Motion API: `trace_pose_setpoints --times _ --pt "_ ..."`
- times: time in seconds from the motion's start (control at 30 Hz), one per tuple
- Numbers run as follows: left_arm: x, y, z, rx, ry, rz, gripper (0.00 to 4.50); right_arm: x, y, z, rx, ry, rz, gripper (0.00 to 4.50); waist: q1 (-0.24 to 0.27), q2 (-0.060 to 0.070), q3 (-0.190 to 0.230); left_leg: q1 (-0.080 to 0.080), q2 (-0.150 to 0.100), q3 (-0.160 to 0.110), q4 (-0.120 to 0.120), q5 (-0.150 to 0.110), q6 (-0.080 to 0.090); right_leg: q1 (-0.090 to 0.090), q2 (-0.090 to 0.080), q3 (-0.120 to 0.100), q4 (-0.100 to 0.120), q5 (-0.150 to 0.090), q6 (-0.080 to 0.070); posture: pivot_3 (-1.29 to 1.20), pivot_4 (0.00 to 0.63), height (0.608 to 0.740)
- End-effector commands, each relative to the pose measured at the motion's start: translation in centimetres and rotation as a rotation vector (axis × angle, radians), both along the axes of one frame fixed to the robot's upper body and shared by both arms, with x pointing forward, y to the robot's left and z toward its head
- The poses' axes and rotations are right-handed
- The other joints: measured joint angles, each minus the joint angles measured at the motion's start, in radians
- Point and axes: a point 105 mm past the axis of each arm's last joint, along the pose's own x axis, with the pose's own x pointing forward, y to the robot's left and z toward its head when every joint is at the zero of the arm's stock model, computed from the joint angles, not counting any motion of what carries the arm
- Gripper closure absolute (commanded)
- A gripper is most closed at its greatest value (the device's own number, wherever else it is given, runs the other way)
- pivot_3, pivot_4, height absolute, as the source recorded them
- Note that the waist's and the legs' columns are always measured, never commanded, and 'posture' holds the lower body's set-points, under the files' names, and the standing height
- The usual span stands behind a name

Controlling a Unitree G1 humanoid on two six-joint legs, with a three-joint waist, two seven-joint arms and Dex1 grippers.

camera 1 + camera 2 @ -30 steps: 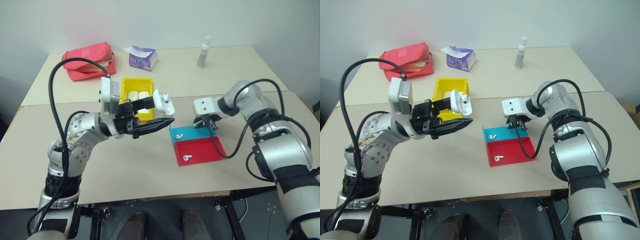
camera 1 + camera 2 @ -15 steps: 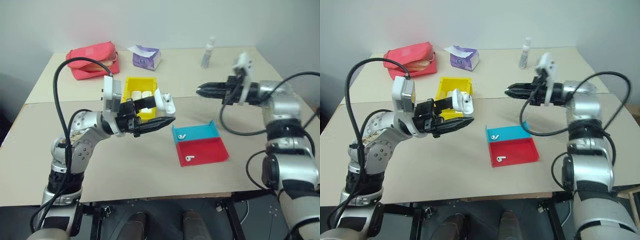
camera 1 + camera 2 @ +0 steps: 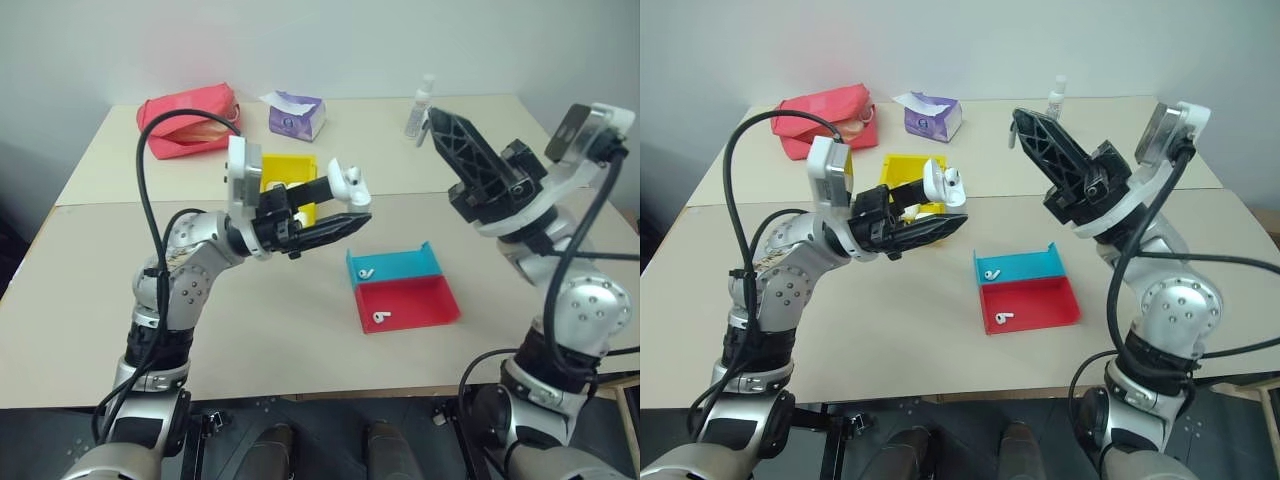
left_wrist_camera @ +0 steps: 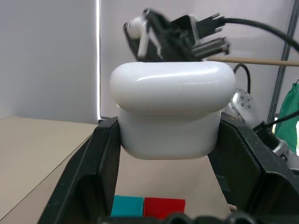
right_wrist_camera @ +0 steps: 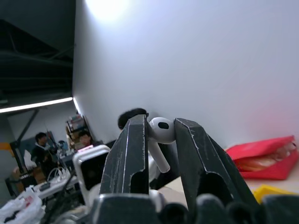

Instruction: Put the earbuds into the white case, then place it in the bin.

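Note:
The right gripper should release the earbud inside the open white case (image 3: 359,204) that my left gripper holds. The earbud now hangs stem down in the gripper.
My left gripper (image 3: 345,207) is shut on the white case (image 3: 347,186) and holds it above the table, lid flipped open; the left wrist view shows the case (image 4: 170,112) clamped between the black fingers. My right gripper (image 3: 434,118) is raised to the right of it, pointing up and toward the case. In the right wrist view it is shut on one earbud (image 5: 161,130), stem hanging down. A second earbud (image 3: 365,272) lies in the blue tray (image 3: 405,264), a third (image 3: 377,318) in the red tray (image 3: 420,300). The yellow bin (image 3: 287,163) stands behind the left gripper.
A red pouch (image 3: 185,122), a purple tissue pack (image 3: 297,113) and a small bottle (image 3: 421,102) stand along the table's far side. White items lie inside the bin. People (image 5: 42,140) show far off in the right wrist view.
My right gripper has left the blue tray, risen and swung back, and turned to point upward. The left gripper has kept its grip on the case and barely moved.

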Motion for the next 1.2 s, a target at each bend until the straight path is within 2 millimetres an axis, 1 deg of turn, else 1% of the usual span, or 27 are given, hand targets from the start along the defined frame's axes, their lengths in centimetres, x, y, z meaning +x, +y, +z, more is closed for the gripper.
trace_pose_setpoints --times 0.03,0.17,0.3,0.7,1.17,1.2 --pt "-0.3 -0.3 1.1 -0.003 -0.056 -0.031 1.73 -1.7 1.3 -0.1 -0.041 -0.025 0.032 3.83 0.0 0.0 0.0 0.0 0.0 0.0 0.0 0.0 0.0 0.0 0.0 0.0 0.0 0.0 0.0 0.0 0.15 0.74" --pt "-0.1 -0.5 1.3 0.001 -0.068 -0.041 1.73 -1.5 2.3 -0.7 -0.102 0.0 0.019 3.83 -0.002 0.0 0.0 0.001 0.0 0.001 0.0 0.0 0.0 0.0 0.0 0.0 0.0 0.0 0.0 0.0 0.15 0.74" --pt "-0.1 -0.6 1.3 0.002 -0.073 -0.049 1.73 -1.5 2.8 -0.7 -0.122 -0.002 0.011 3.83 -0.003 0.0 0.0 0.001 0.0 0.001 0.0 0.0 0.0 0.0 0.001 0.0 0.001 0.0 0.0 0.0 0.15 0.74" --pt "0.0 -0.7 1.3 -0.004 -0.083 -0.038 1.73 -1.7 3.2 -1.5 -0.187 -0.011 0.016 3.83 -0.002 0.0 0.0 0.001 0.0 0.001 0.0 0.0 0.001 0.001 0.0 0.0 0.001 0.0 0.0 0.0 0.15 0.74" --pt "0.1 -0.6 1.4 -0.011 -0.094 -0.022 1.73 -1.6 3.1 -2.3 -0.244 -0.031 0.019 3.83 -0.001 0.0 0.0 0.001 0.0 0.001 0.0 0.0 0.001 0.001 0.0 0.0 0.0 0.0 0.0 0.0 0.15 0.74" --pt "0.1 -0.6 1.4 -0.012 -0.096 -0.021 1.73 -1.6 3.1 -2.3 -0.246 -0.032 0.018 3.49 -0.001 0.0 0.0 0.001 0.0 0.001 0.0 0.0 0.001 0.001 0.0 0.0 0.0 0.0 0.0 0.0 0.15 0.74"
